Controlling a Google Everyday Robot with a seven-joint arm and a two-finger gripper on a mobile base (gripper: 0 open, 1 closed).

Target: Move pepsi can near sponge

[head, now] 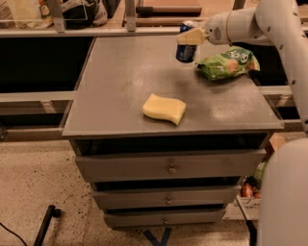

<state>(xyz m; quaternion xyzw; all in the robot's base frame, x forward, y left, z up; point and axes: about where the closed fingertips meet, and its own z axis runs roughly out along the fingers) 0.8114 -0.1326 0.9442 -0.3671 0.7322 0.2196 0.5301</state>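
Observation:
Next, my gripper sets the pepsi can on the grey table (167,93) just behind the yellow sponge.
The pepsi can (186,50) is dark blue with a silver top and is held upright over the back of the grey table top (120,91). My gripper (190,37) reaches in from the right, and its pale fingers are shut around the can's upper half. The can's base is just above the table surface. The sponge (164,109) is a pale yellow wavy block lying flat near the front middle of the table, well in front of the can and a little to its left.
A green crinkly snack bag (227,63) lies just right of the can, under my arm (260,21). The table is a drawer cabinet with drawers (168,168) below. A shelf rail with clutter (86,12) runs behind the table.

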